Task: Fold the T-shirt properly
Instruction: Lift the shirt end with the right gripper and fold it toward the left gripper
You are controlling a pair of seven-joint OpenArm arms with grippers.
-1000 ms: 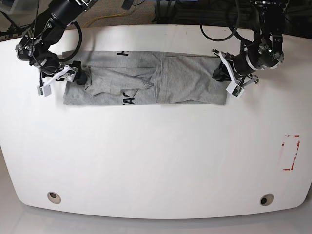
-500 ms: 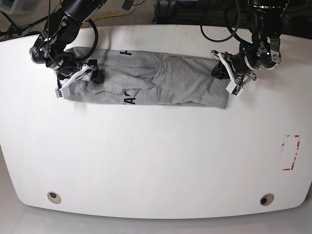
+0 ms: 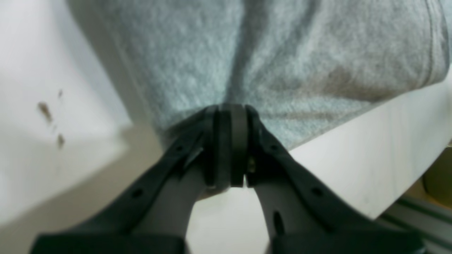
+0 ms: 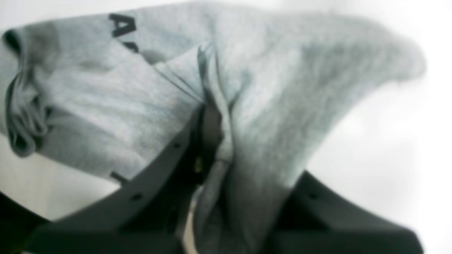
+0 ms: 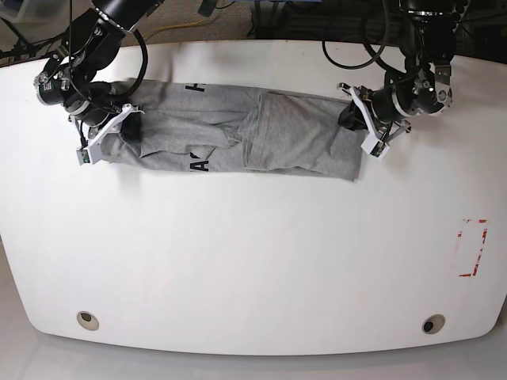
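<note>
My right gripper is going to let go of the T-shirt's end on the smooth part of the T-shirt [image 5: 291,163] between the middle fold and my left gripper.
The heather-grey T-shirt [image 5: 293,134] lies as a long folded band across the far part of the white table [image 5: 253,261], with black lettering [image 5: 200,165] near its front edge. My left gripper [image 5: 354,119] is shut on the band's right end. In the left wrist view the jaws [image 3: 229,113] pinch the grey fabric [image 3: 282,53] tight. My right gripper [image 5: 133,127] is shut on the left end. In the right wrist view bunched cloth [image 4: 282,88] with lettering drapes over the closed jaws [image 4: 212,120].
A red-marked rectangle [image 5: 473,248] sits near the table's right edge. Two round holes [image 5: 88,320] [image 5: 432,324] lie near the front edge. Cables and dark equipment run behind the table's far edge.
The right gripper swung right, then back left and up with the shirt's left end. The left gripper moved slightly left and down. The band has shifted left and its ends look raised.
</note>
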